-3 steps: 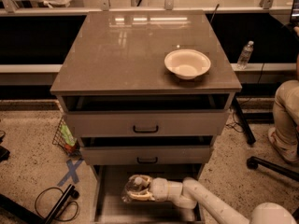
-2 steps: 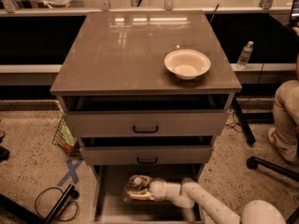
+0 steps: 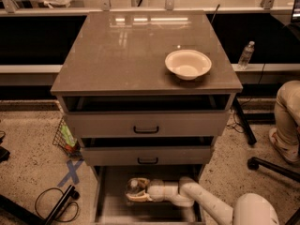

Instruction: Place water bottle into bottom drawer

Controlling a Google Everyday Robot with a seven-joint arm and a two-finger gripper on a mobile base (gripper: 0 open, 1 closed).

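Observation:
The robot's gripper should release the water bottle on the bottom drawer's grey bottom (image 3: pixel 137 201), just below where the fingers hover.
The bottom drawer (image 3: pixel 112 205) is pulled out under the cabinet's two handled drawers, its grey floor showing. My gripper (image 3: pixel 133 191) reaches into it from the right, low over the floor near the left-middle. The water bottle (image 3: pixel 136 185) lies between the fingers, clear with a pale cap end showing; most of it is hidden by the gripper. The white arm (image 3: pixel 206 203) runs from the lower right into the drawer.
A white bowl (image 3: pixel 188 63) sits on the cabinet top (image 3: pixel 131 46). A small bottle (image 3: pixel 245 54) stands on the ledge at the right. A person's leg (image 3: pixel 286 116) and a chair base (image 3: pixel 272 165) are at the right. Cables (image 3: pixel 56 203) and a wire basket (image 3: pixel 65 137) lie at the left.
The gripper and bottle stay in about the same spot inside the bottom drawer; the arm's elbow has shifted slightly left.

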